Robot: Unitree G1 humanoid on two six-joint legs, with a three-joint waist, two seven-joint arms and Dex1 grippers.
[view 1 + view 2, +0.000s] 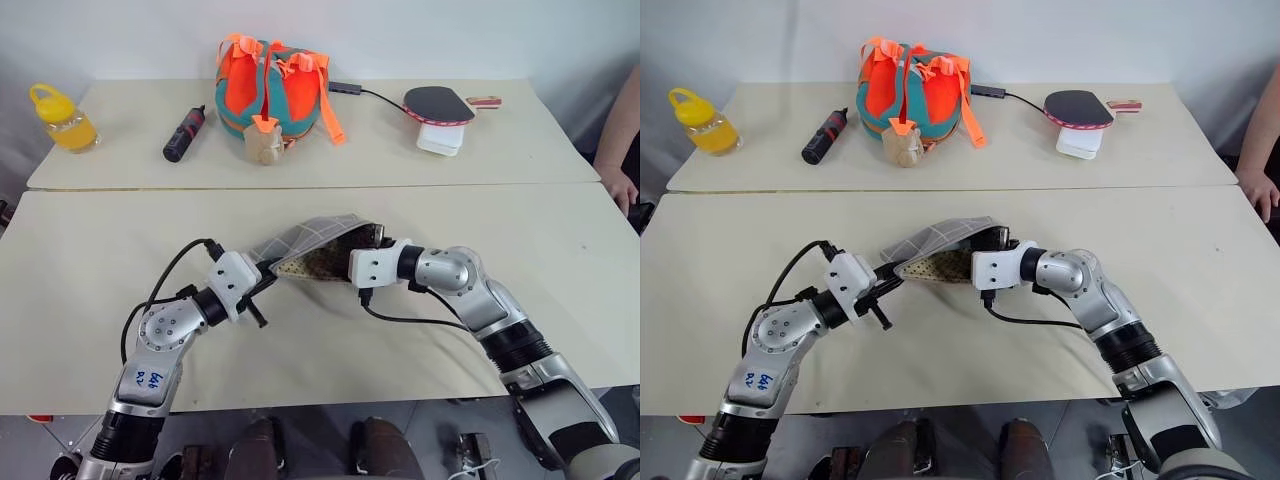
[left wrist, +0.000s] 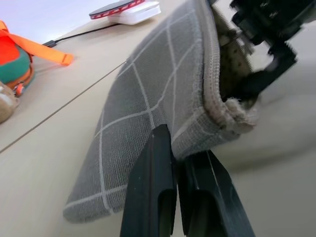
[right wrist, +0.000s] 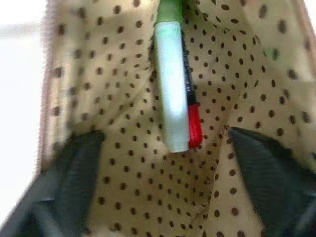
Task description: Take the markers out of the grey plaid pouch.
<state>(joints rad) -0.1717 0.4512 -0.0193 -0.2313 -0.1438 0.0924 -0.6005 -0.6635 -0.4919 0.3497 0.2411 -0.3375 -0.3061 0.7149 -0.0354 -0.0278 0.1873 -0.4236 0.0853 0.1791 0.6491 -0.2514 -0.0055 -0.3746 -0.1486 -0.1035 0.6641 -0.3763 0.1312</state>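
The near end of the light green marker only just meets the open fingertips of my right gripper, so I need to reach deeper and close on the marker's body (image 3: 169, 61) below its cap.
The grey plaid pouch (image 1: 310, 238) is lifted off the near table, its mouth open and its dotted tan lining showing. My left gripper (image 2: 178, 148) is shut on the pouch's fabric edge at its left end. My right gripper (image 3: 165, 136) reaches into the mouth from the right, open, with a dark finger on each side of the lining. Two markers lie side by side inside, just beyond those fingers. One is light green (image 3: 170, 89) and behind it is a dark one with a red end (image 3: 194, 123). Neither is gripped.
On the far table stand an orange-and-teal bag (image 1: 272, 85), a black-and-red cylinder (image 1: 184, 134), a yellow bottle (image 1: 62, 118) and a paddle (image 1: 438, 104) on a white box (image 1: 440, 140). A person's hand (image 1: 620, 182) rests at the right edge.
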